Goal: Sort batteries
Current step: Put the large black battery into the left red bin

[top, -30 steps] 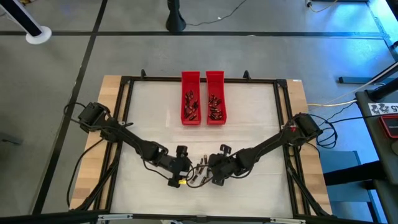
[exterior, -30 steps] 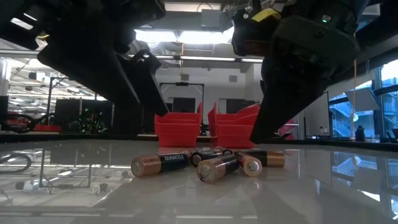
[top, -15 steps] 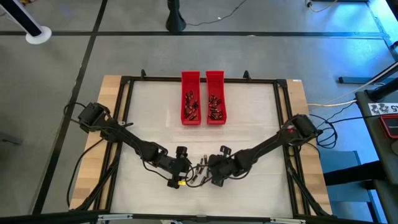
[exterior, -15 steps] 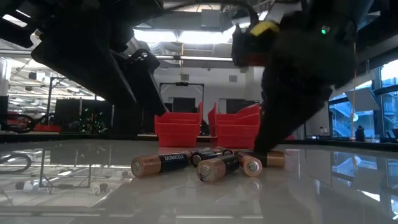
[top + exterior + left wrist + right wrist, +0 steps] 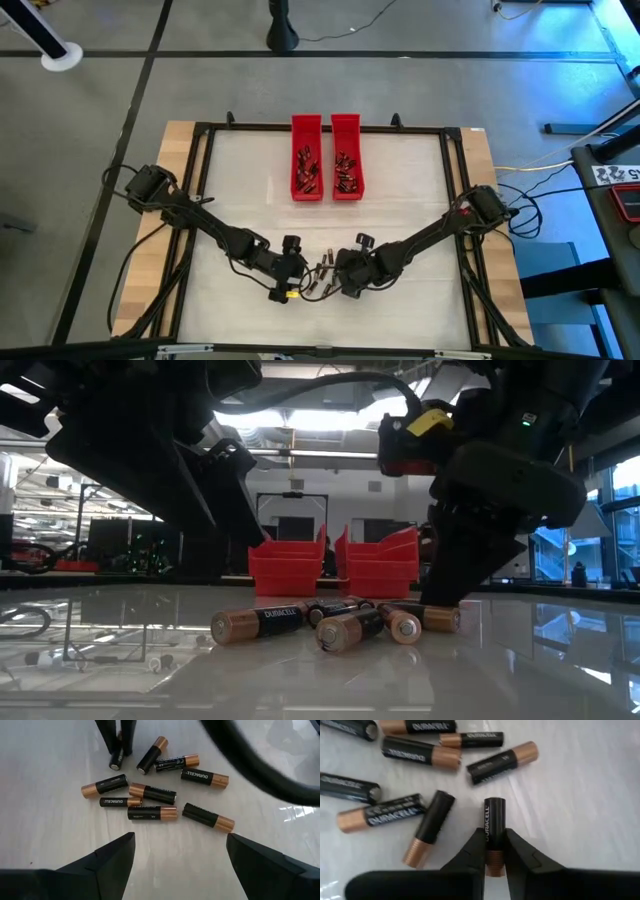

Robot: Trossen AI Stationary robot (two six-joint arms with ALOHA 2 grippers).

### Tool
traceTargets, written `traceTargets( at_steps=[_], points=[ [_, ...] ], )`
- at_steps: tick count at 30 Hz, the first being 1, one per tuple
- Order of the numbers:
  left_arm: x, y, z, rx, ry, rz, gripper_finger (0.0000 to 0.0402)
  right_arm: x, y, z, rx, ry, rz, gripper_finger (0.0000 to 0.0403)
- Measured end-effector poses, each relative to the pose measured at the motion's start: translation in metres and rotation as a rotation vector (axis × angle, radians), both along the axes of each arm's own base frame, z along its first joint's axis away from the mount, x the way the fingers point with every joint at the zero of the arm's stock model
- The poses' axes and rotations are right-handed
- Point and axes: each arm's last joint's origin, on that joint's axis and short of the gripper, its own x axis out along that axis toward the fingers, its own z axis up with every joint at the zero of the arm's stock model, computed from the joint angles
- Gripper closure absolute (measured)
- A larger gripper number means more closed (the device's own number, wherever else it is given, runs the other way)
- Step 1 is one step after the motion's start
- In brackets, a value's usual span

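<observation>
My right gripper will release the battery, now at the loose pile's edge, among the batteries in the red tray nearer my left gripper (image 5: 308, 176).
Several loose batteries (image 5: 318, 275), dark with coppery ends, lie in a small pile on the white table near its front edge; they also show in the low view as batteries (image 5: 330, 622). My right gripper (image 5: 495, 835) stands at the pile's right side, shut on one battery (image 5: 494, 822). My left gripper (image 5: 180, 862) hangs open just left of and above the pile, touching nothing. More batteries lie in the two red trays (image 5: 306, 165), which stand side by side at the table's far middle. My right gripper pinches one battery between its two fingers (image 5: 470, 852), on the round sides near its coppery end (image 5: 495, 859). The fingers slant steeply down from the table's right. The battery lies flat on the table at the pile's edge, its dark end pointing away from the gripper.
The second red tray (image 5: 346, 165) stands right of the first. A black frame (image 5: 200, 180) runs around the white surface. Bare table lies between the pile and the trays.
My right gripper has sunk toward the table at the pile's right side and tipped more steeply downward, ending over the rightmost battery. The batteries lie where they were.
</observation>
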Motion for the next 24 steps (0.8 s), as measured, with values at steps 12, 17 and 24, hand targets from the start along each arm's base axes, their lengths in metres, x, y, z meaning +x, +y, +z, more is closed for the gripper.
traceTargets(
  at_steps=[12, 17, 24],
  points=[
    [-0.003, 0.001, -0.002, 0.009, 0.040, 0.012, 0.0101, -0.014, -0.003, 0.040, -0.081, -0.066, 0.048, 0.0364],
    [-0.006, 0.000, -0.004, 0.021, 0.064, 0.007, 0.0101, -0.027, -0.014, 0.076, -0.164, -0.128, 0.028, 0.0364],
    [-0.008, 0.000, -0.005, 0.035, 0.085, 0.010, 0.0101, -0.029, -0.039, 0.117, -0.243, -0.262, 0.032, 0.0364]
  ],
)
